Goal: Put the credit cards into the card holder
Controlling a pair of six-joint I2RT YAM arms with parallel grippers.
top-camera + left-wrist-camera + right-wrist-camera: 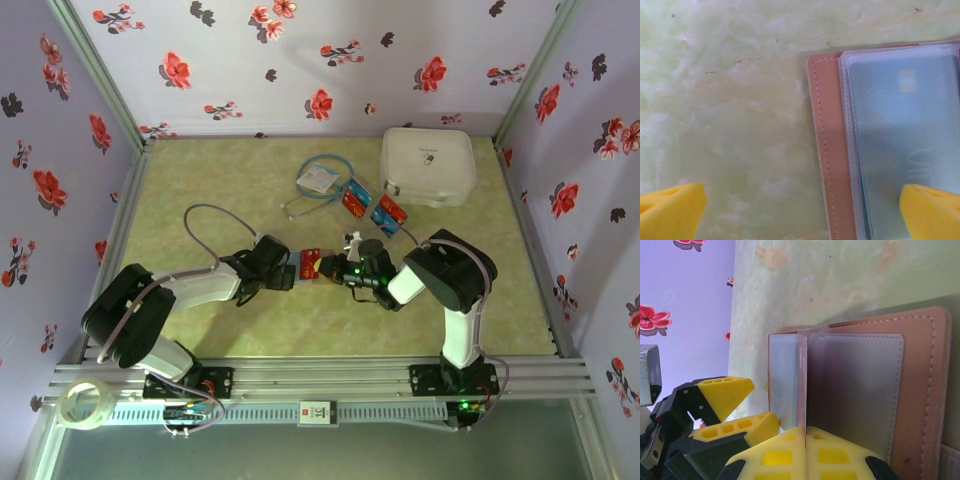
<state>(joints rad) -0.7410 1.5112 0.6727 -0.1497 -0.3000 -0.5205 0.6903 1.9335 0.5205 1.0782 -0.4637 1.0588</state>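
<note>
My right gripper should release the thin red credit card in the card holder's sleeve (305,266) (796,390) beside my left gripper.
The pinkish-tan card holder (296,277) lies open mid-table, its greyish sleeves (905,150) facing up. A bluish card with a light mark shows through one sleeve. My left gripper (802,215) is open, one finger on bare table and the other finger (932,210) on the sleeve. My right gripper (805,440) is shut on a thin red credit card (801,385), seen edge-on and standing between the holder's leaves (860,390). Other red and blue credit cards (352,198) lie behind, some next to them (388,212).
A large white square case (427,165) sits at the back right. A white tag with a blue cord loop (320,180) lies just left of the loose cards. A tape roll (85,405) rests on the front rail. Floral walls enclose the table.
</note>
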